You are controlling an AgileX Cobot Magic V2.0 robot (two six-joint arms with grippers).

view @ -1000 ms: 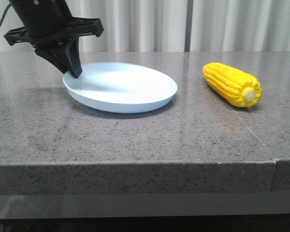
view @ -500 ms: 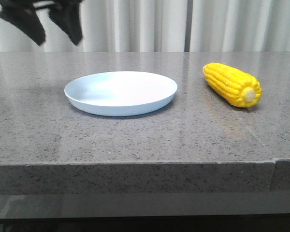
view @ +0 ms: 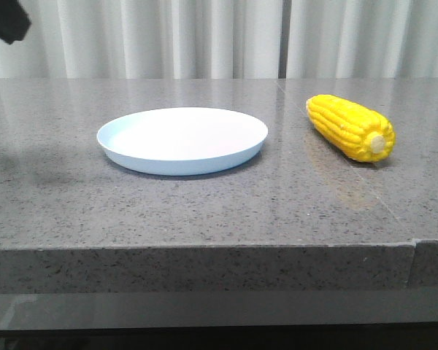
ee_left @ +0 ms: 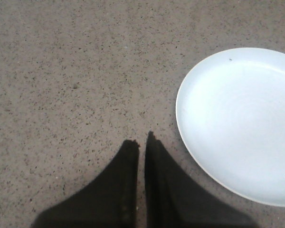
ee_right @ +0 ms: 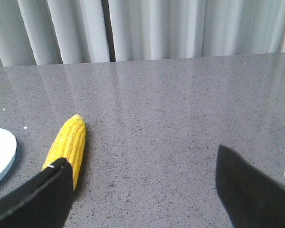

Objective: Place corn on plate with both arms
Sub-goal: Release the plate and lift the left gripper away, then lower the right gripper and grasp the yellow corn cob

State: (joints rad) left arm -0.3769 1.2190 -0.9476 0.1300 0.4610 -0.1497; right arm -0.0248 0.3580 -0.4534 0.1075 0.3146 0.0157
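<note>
Next, I close my right gripper around the middle of the yellow corn (view: pixel 347 124) (ee_right: pixel 67 148), between the corn's stub end and its far end.
The pale blue plate (view: pixel 182 140) lies flat on the grey stone table, left of centre, with nothing on it. The yellow corn (view: pixel 350 127) lies on the table to the plate's right, stub end toward the front, well apart from the plate. In the left wrist view my left gripper (ee_left: pixel 141 140) hangs above bare table beside the plate (ee_left: pixel 237 123), fingers almost together with nothing between them. In the front view only a black scrap of the left arm (view: pixel 6 20) shows, at the top left corner. My right gripper (ee_right: pixel 141 156) is open wide, with the corn (ee_right: pixel 69 140) just beyond one finger.
The table's front edge (view: pixel 204 246) runs across the front view below the plate. White curtains (view: pixel 226 36) hang behind the table's far edge. Speckled stone tabletop (ee_right: pixel 180 109) stretches beyond the right gripper, and the plate's rim (ee_right: pixel 2 152) shows at that view's edge.
The left gripper let go of the plate's left rim, shut, and rose up and left, almost out of the front view. The plate settled flat. The corn has not moved.
</note>
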